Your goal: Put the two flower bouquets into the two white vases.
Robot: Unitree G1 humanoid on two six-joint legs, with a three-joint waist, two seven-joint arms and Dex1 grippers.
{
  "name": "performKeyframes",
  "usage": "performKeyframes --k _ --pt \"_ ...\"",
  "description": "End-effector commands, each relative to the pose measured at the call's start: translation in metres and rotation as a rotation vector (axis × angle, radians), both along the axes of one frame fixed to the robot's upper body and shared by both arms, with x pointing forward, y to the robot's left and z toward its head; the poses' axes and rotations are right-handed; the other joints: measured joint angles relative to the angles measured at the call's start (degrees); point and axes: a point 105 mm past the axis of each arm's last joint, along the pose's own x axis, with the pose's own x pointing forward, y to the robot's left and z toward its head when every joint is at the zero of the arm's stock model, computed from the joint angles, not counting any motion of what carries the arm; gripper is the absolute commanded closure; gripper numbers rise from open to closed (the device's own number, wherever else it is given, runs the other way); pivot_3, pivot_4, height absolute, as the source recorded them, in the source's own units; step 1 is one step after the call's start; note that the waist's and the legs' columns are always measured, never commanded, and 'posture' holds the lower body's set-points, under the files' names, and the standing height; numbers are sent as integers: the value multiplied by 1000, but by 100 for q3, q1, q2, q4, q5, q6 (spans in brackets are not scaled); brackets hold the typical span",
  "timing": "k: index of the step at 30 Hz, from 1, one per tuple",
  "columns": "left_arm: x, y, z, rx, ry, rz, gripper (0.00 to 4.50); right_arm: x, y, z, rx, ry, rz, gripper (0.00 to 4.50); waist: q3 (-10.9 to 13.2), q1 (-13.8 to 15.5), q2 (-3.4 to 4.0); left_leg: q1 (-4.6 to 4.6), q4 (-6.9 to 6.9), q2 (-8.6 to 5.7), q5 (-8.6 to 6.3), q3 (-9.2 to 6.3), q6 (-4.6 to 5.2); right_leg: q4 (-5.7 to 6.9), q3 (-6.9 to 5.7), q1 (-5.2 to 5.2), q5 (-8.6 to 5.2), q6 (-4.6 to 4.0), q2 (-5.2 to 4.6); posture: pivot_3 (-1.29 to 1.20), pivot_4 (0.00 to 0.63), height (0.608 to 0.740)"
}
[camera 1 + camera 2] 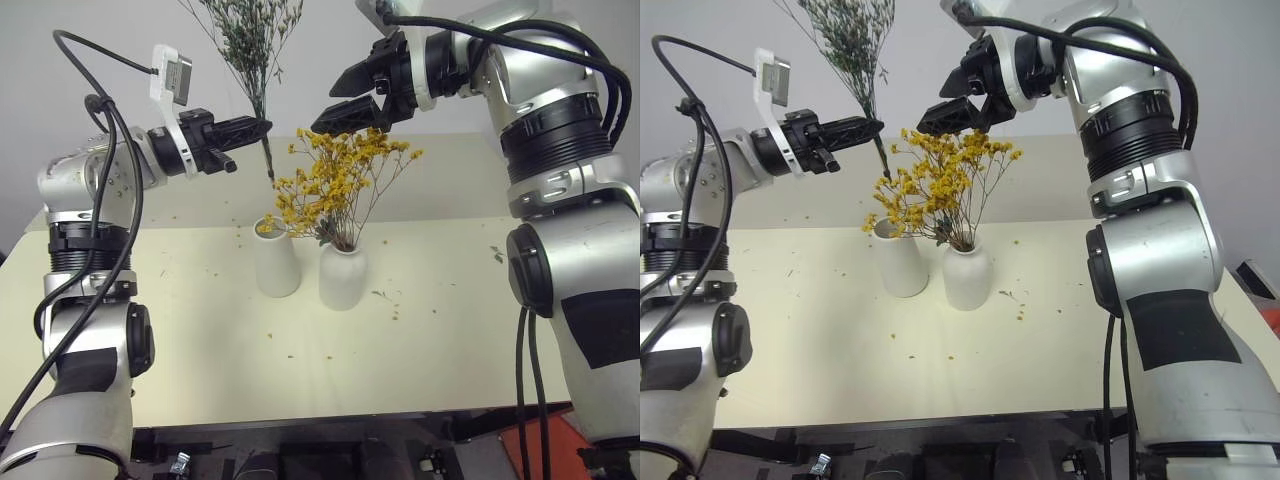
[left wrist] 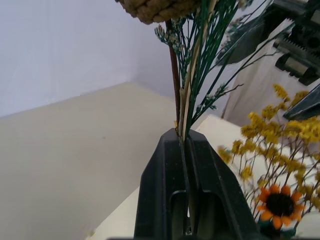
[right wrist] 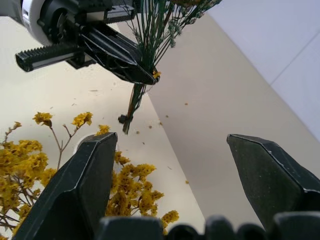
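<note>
My left gripper needs to let go of the wispy grey-green bouquet in the empty opening of the taller white vase (image 1: 269,228).
My left gripper (image 1: 262,127) is shut on the stems of the wispy grey-green bouquet (image 1: 250,40). It holds the bunch upright in the air, above and behind the taller white vase (image 1: 277,265), whose mouth is empty. The stem ends (image 1: 268,165) hang clear above that vase. The yellow-orange bouquet (image 1: 335,185) stands in the rounder narrow-necked vase (image 1: 342,278) beside it. My right gripper (image 1: 323,108) is open with nothing between its fingers, hovering just over the yellow blossoms. The right wrist view shows the left gripper (image 3: 145,77) clamped on the green stems (image 3: 155,30).
Both vases stand mid-table on the cream tabletop (image 1: 450,330), which is scattered with small dried petals and stem bits (image 1: 385,296). A plain pale wall rises behind the table. A small orange sunflower head (image 2: 279,204) sits low among the yellow stems.
</note>
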Motion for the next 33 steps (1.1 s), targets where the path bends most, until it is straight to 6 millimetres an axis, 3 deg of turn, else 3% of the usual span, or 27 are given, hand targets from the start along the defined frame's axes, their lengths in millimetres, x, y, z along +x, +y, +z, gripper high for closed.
performKeyframes --k 1,8,12,21,33 --pt "-7 3 24 33 -88 18 4478 -20 15 26 48 -37 84 329 0 0 0 0 0 0 0 0 0 0 0 0 0 0 0 0 150 740" --pt "-13 -3 10 57 -44 -26 4478 -15 26 4 5 13 82 329 0 11 0 0 1 0 0 0 0 0 -1 1 0 0 0 0 150 740" --pt "-15 -11 -4 64 2 -51 4478 -18 27 -12 -68 37 109 329 0 11 0 -1 0 0 0 -1 0 2 -1 4 0 0 0 0 150 740" --pt "-18 -15 -16 96 49 -57 4478 -20 24 -36 -176 79 112 329 0 8 0 -2 2 0 0 -2 0 2 -2 1 0 1 0 0 150 740" --pt "-22 -13 -31 166 66 -40 4478 -21 24 -45 -205 93 115 329 0 13 1 0 7 0 1 -4 -1 6 -2 0 0 0 0 0 150 740"
